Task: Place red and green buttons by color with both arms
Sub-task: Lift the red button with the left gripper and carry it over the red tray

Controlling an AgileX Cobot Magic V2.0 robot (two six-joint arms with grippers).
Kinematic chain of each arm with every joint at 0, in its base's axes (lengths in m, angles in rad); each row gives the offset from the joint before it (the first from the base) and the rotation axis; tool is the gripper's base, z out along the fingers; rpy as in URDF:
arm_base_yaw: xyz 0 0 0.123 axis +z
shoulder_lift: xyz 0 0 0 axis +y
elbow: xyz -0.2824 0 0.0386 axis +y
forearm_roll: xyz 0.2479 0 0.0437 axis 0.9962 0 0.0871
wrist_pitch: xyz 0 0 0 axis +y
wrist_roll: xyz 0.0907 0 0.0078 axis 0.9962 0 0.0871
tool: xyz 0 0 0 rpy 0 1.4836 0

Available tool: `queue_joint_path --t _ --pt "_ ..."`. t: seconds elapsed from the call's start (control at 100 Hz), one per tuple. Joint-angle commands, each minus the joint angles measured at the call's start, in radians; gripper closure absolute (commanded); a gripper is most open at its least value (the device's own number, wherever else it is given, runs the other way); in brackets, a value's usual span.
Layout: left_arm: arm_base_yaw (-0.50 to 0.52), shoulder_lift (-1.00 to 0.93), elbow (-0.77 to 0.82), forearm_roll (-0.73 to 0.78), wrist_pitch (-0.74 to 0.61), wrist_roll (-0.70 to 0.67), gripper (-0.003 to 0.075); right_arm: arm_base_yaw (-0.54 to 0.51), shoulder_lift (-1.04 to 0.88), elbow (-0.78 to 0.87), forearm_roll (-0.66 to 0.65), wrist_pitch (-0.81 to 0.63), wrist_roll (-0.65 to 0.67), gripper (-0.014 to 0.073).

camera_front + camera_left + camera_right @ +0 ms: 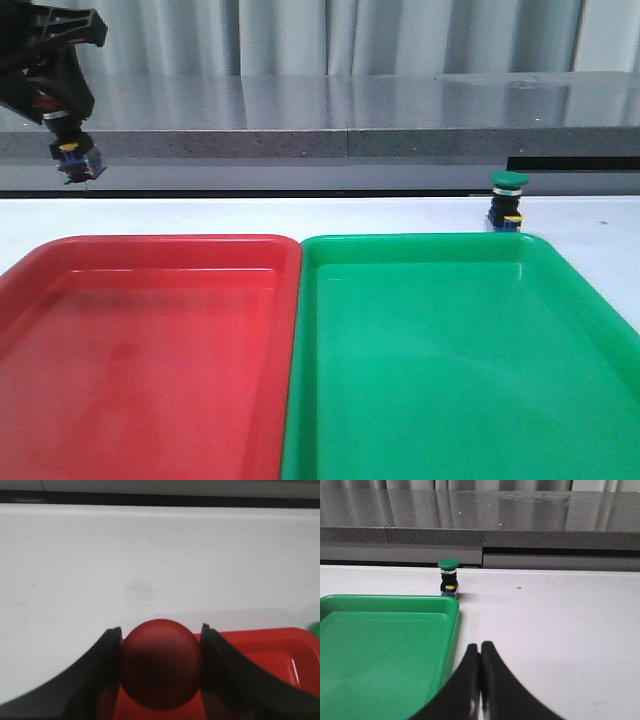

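I will use my left gripper to set the red button down on the red tray's bottom near the middle of its back side (pixel 156 313).
My left gripper (pixel 161 632) is shut on the red button's cap (pixel 161 670). In the front view the left gripper (pixel 66 128) holds the red button (pixel 76 160) high in the air at the far left, above and beyond the red tray's back-left corner, its bluish base pointing down. The green button (pixel 508 200) stands upright on the white table just behind the green tray's back edge. It also shows in the right wrist view (pixel 448 577). My right gripper (pixel 480 647) is shut and empty, to the right of the green tray, over the white table; it is out of the front view.
The red tray (pixel 150 242) lies at the front left and the green tray (pixel 420 240) at the front right, side by side and touching. A grey ledge (pixel 350 140) runs behind the table. The red tray's corner (pixel 260 645) shows below the left gripper.
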Motion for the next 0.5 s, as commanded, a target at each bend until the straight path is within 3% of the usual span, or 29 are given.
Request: queue_joint_path --t 0.0,0.25,0.49 --pt "-0.050 -0.086 0.028 -0.022 -0.089 -0.010 0.0605 -0.007 -0.015 -0.016 -0.004 -0.083 0.001 0.0654" --pt "-0.176 -0.094 0.105 -0.022 -0.155 -0.083 0.0605 -0.007 -0.015 -0.016 -0.004 -0.083 0.001 0.0654" --pt "-0.206 -0.094 0.151 -0.014 -0.198 -0.120 0.0605 -0.007 -0.015 -0.016 -0.004 -0.083 0.001 0.0654"
